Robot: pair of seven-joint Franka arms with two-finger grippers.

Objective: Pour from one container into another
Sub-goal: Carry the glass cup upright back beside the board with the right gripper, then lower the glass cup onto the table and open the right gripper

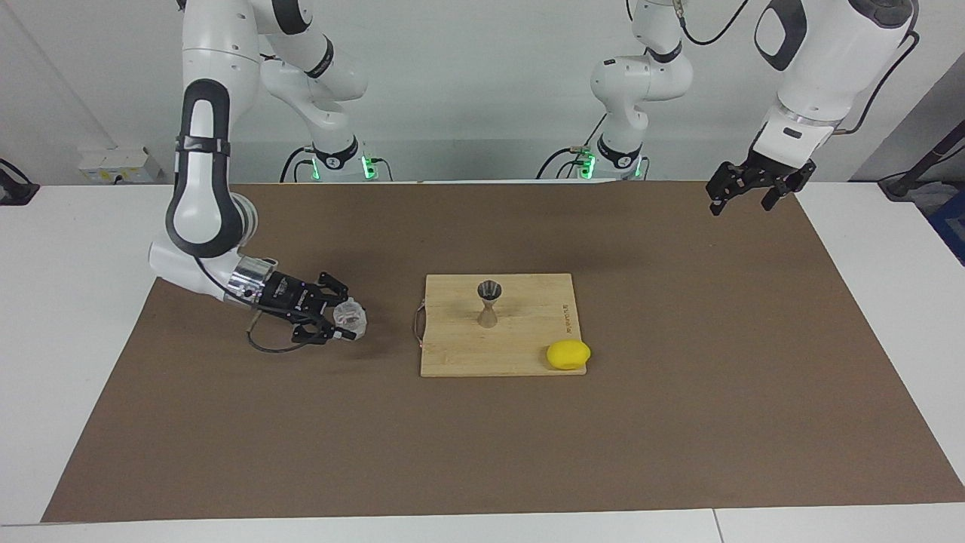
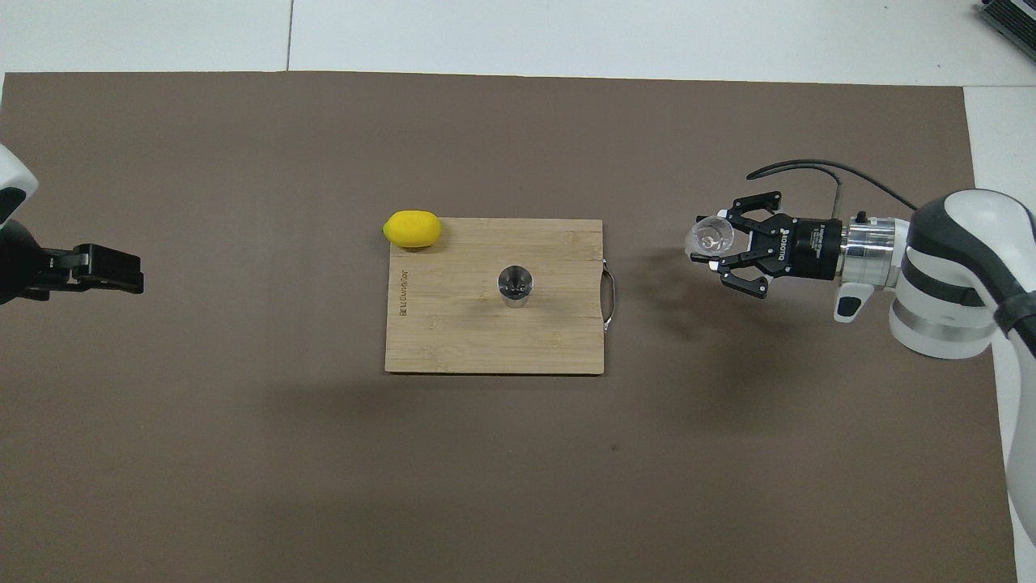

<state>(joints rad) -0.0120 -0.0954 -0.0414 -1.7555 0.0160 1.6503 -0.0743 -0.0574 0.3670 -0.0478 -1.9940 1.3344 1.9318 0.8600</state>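
The clear glass cup in my right gripper will be let go on the brown mat out (image 2: 715,277) past the wire handle of the board.
The clear glass cup (image 1: 350,319) (image 2: 710,237) hangs low over the brown mat, off the cutting board toward the right arm's end of the table. My right gripper (image 1: 339,320) (image 2: 717,245) is shut on it, reaching in sideways. The steel hourglass jigger (image 1: 489,302) (image 2: 515,286) stands upright near the middle of the wooden cutting board (image 1: 528,354) (image 2: 453,340). My left gripper (image 1: 754,188) (image 2: 109,271) waits open and empty, raised over the mat's edge at the left arm's end.
A yellow lemon (image 1: 568,354) (image 2: 413,228) rests at the board's corner farthest from the robots, toward the left arm's end. The brown mat (image 1: 482,452) covers most of the white table. The board's wire handle (image 1: 417,324) faces the right gripper.
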